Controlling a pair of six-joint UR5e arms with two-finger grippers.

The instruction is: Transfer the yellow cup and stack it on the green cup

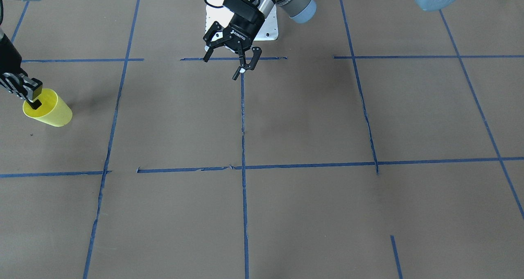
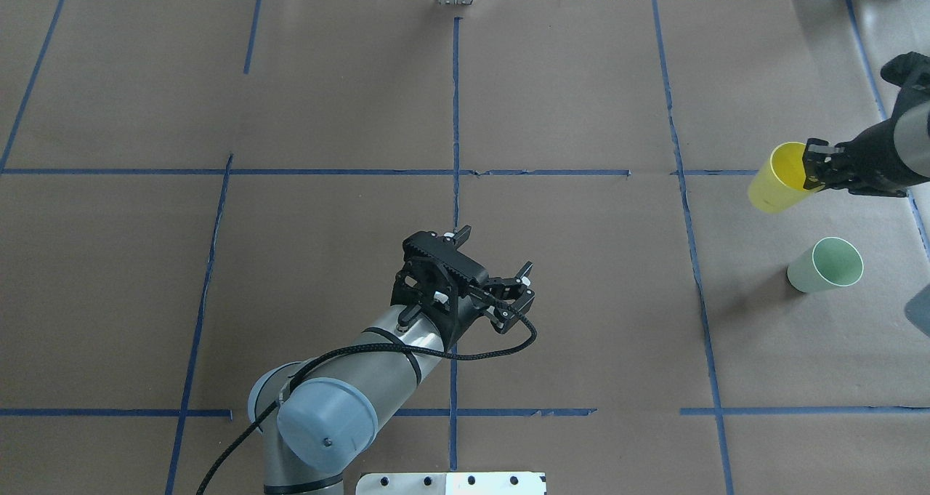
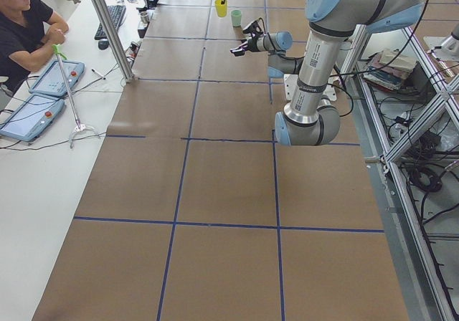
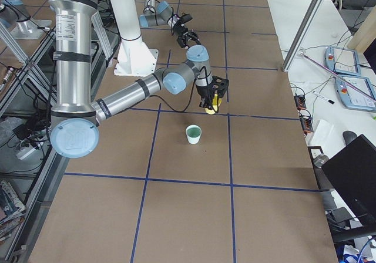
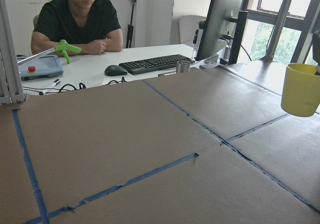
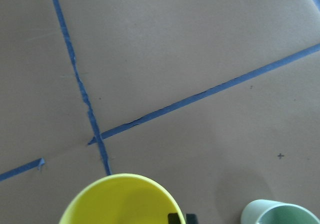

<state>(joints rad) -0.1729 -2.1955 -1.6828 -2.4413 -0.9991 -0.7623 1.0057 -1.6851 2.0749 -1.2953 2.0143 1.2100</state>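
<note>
The robot's right gripper will release the yellow cup inside the opening of the green cup (image 1: 38,100) (image 6: 286,215) that stands on the table.
The yellow cup (image 2: 779,178) hangs above the table at the far right, held by its rim in my right gripper (image 2: 815,166), one finger inside and one outside. It also shows in the front view (image 1: 48,108), the left wrist view (image 5: 301,89) and the right wrist view (image 6: 120,200). The green cup (image 2: 826,264) stands upright on the table, nearer the robot than the yellow cup, and shows at the right wrist view's bottom corner (image 6: 280,214). My left gripper (image 2: 492,256) is open and empty over the table's middle.
Blue tape lines divide the brown table (image 2: 567,306) into squares. A white base plate (image 2: 450,483) sits at the robot's edge. An operator (image 3: 21,27) sits at a side desk with tablets and a keyboard.
</note>
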